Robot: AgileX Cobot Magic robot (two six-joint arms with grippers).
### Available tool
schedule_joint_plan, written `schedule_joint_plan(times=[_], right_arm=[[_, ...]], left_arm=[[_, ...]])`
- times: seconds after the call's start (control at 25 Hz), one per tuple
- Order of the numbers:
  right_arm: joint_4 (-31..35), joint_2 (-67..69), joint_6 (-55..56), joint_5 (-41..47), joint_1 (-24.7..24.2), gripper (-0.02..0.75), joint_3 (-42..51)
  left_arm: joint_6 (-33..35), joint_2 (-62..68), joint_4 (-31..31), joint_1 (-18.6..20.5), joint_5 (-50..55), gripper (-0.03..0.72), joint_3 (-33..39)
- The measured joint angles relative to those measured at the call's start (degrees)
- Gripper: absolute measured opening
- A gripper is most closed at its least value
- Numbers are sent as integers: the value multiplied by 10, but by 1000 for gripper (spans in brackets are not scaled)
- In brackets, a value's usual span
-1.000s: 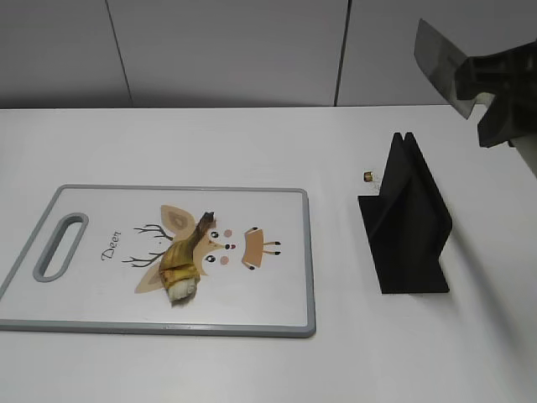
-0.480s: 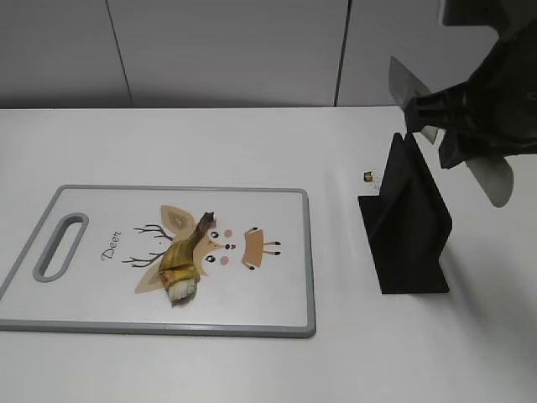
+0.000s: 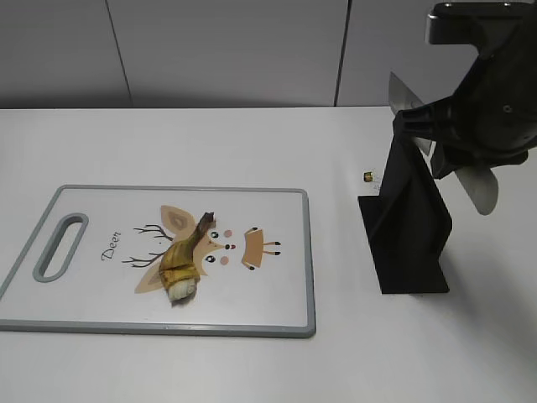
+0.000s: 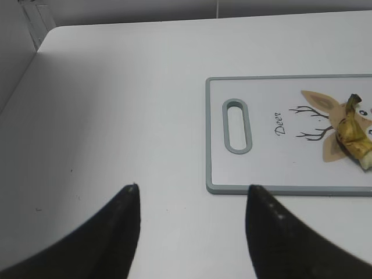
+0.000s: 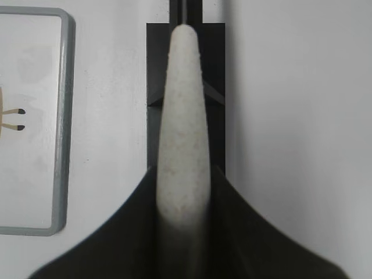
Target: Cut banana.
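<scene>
The knife is in my right gripper, just above the black knife stand. It will let go of the knife along the sloping top of the black knife stand (image 3: 430,186) (image 5: 186,86).
The banana (image 3: 180,264), a short yellow piece with brown blotches and a dark stem, lies on the deer-print cutting board (image 3: 281,319); it also shows in the left wrist view (image 4: 351,132). My right gripper (image 3: 457,138) is shut on a knife (image 3: 404,91) by its whitish handle (image 5: 183,116) and holds it just above the black knife stand (image 3: 409,235), far right of the banana. My left gripper (image 4: 192,195) is open and empty over bare table, left of the board's handle slot (image 4: 237,126). It is out of the exterior view.
The black knife stand (image 5: 157,70) stands to the right of the board. A small brass-coloured object (image 3: 367,175) lies on the table just left of the stand's far end. A grey wall runs behind the table.
My right arm has come down and to the left with the knife, from the upper right corner to just over the knife stand. The banana and board have not moved.
</scene>
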Motion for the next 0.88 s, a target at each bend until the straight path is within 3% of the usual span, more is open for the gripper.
schedule_joint_plan(times=[0.88], right_arm=[[-5,79,3,18,0,161,-1]], left_arm=[[-1,0,0,0,0,557,0]])
